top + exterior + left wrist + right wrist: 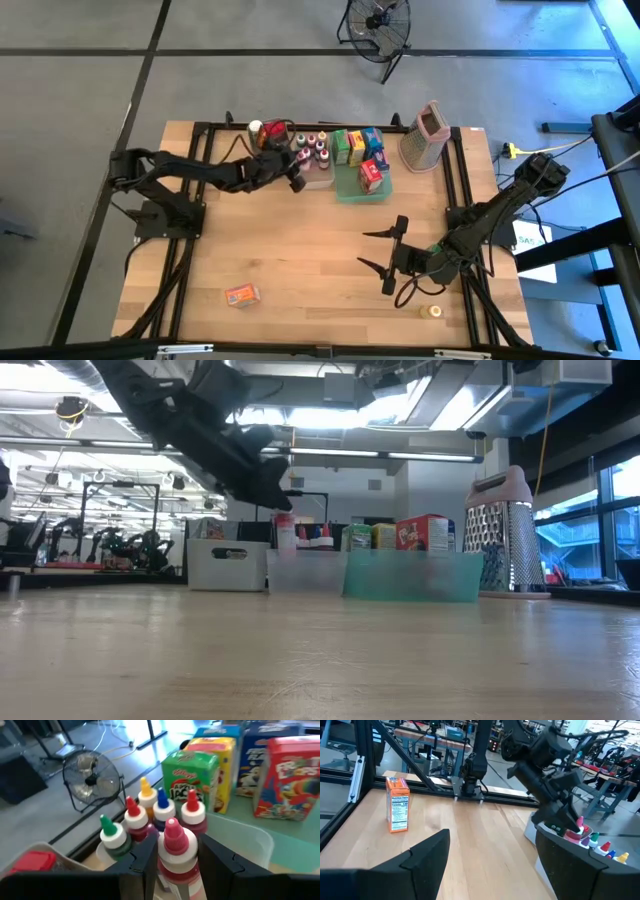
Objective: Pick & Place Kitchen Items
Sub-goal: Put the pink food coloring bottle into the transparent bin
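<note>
The robot's left gripper needs to release the pink-capped bottle in the clear bin (307,162) (189,878), next to the purple-capped bottle.
My left gripper (296,172) is over the clear bin (318,180) at the table's far side, shut on a small pink-capped bottle (173,834). Behind it in the bin stand bottles with green (108,827), red (132,809), yellow (145,786) and blue (162,800) caps. Small cereal boxes (358,150) stand in the green tray (362,194). An orange box (241,295) stands on the table near the front edge, and a small jar (432,311) sits front right. My right gripper (390,255) hovers open over the table's right half, holding nothing. My left gripper pinches the pink-capped bottle by its neck and shoulder (176,862), just below the cap, one finger (146,859) on each side. The bottle stands upright in the hold. Its lower end is hidden by the gripper, so I cannot tell whether it rests on the bin's floor.
A metal box grater (427,138) with a pink top stands right of the green tray. A white bin with a red-lidded jar (268,130) sits left of the bottle bin. Black frame rails run along the table's sides. Bare wood lies in the table's middle and front.
</note>
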Tool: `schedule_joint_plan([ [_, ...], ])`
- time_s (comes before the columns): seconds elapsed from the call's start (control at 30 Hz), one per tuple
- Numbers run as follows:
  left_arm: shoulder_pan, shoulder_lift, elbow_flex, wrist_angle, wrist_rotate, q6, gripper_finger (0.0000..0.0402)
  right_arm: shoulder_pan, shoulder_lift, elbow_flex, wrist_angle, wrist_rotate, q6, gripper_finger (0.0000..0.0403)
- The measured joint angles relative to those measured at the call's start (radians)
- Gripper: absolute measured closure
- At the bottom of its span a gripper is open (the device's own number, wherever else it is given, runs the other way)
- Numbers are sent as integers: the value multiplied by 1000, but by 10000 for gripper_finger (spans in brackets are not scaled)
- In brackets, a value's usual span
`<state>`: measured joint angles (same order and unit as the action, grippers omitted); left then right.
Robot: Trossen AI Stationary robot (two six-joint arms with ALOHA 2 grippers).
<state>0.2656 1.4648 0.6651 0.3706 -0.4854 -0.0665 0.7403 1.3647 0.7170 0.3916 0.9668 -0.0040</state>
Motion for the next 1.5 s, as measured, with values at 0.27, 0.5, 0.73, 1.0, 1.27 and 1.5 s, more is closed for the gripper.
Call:
schedule_joint_plan([
  [0.27,25,75,0,25,-1,-46,292,0,0,0,-25,-2,32,105],
  [0.5,25,90,0,30,12,-2,292,0,0,0,-48,-2,52,105],
  [0.73,26,90,0,28,25,19,279,0,0,0,-52,-2,50,105],
  [1.0,26,90,0,22,43,27,275,0,0,0,-52,-2,50,105],
  [1.27,26,90,0,22,43,28,273,0,0,0,-52,-2,52,105],
  [1.5,26,90,0,23,43,27,273,0,0,0,-52,-2,52,105],
])
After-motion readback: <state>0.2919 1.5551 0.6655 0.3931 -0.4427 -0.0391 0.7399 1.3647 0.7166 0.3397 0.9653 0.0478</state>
